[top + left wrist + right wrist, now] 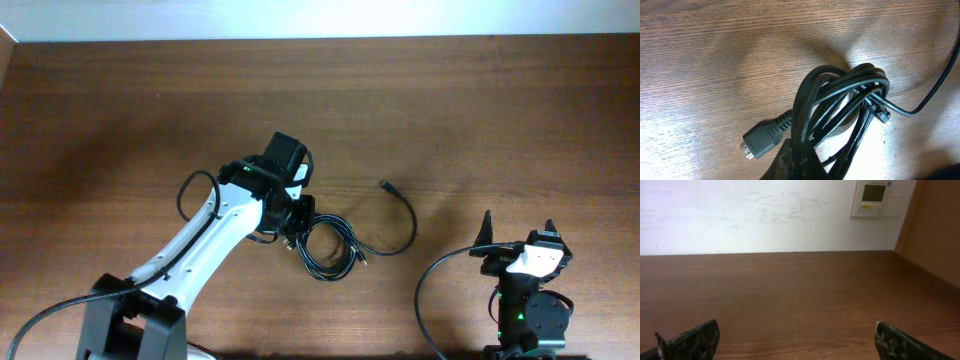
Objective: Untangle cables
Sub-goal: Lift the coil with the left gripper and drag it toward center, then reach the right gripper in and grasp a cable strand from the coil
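My left gripper is going to let go of the strands it holds in the air (pixel 371 252) (pixel 897 111) above the table, a little higher and farther outward than it is now.
The black cables (pixel 335 250) lie coiled in the middle of the table. One strand arcs right and back to a small plug (pixel 386 186). My left gripper (pixel 293 228) is down at the coil's left edge and shut on the bunched strands. In the left wrist view the looped bundle (pixel 840 95) runs down into the dark fingers (pixel 795 162). A black plug with a metal tip (pixel 762 140) lies just left of them, and one thin strand (pixel 932 92) leads off to the right. My right gripper (pixel 516 230) is open and empty at the front right, far from the cables; its fingers (pixel 797 340) frame bare wood.
The thick black wires of the arms loop near the left arm (pixel 190 190) and by the right base (pixel 430 275). A white wall with a control panel (pixel 877 197) stands beyond the table's far edge. A wooden panel (pixel 935 225) is at the right.
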{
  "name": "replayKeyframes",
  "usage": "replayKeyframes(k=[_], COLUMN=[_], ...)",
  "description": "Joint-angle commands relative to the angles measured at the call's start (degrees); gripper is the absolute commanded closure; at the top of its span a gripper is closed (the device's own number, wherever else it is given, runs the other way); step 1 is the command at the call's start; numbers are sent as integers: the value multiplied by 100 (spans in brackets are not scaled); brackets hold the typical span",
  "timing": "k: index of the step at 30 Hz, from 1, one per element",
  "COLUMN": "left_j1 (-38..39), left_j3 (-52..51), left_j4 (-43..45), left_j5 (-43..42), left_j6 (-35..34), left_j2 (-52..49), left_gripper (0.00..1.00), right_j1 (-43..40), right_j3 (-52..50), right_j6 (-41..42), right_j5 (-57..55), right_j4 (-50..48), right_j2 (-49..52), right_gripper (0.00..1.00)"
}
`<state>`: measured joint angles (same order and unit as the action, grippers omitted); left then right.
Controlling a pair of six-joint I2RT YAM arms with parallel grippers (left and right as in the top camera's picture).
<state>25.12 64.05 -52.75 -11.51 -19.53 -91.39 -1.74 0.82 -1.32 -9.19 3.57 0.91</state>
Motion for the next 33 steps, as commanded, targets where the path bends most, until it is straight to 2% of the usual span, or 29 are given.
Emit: replayKeyframes(k=[1, 5, 8, 15, 16, 20, 31, 33], left_j1=[0, 2, 2, 2, 2, 2, 13, 221], left_j3=[22, 127, 127, 118, 90, -160, -291, -459], left_j4=[-286, -868, -872, -385, -315, -20, 83, -2], left_j5=[-98, -140, -693, -778, -780, -780, -782, -780], left_j6=[-13, 83, 444, 459, 431, -409, -448, -442], left_j2=[94, 382, 588, 586, 586, 586, 586, 586], left_gripper=[100, 100, 100, 100, 100, 100, 100, 100], right_j1=[-17, -17, -17, -17, -17, -17, -17, -17], right_j3=[-50, -50, -50, -50, -50, -50, -50, -50], right_j6=[22, 24, 24, 22, 22, 22, 24, 22], right_j5=[-50, -50, -50, -50, -50, -50, -50, -50], right_j4=[11, 11, 11, 11, 11, 11, 11, 11], right_j2=[-39, -39, -39, -39, -39, -39, -39, -39], right_gripper=[2, 2, 2, 2, 1, 2, 1, 1])
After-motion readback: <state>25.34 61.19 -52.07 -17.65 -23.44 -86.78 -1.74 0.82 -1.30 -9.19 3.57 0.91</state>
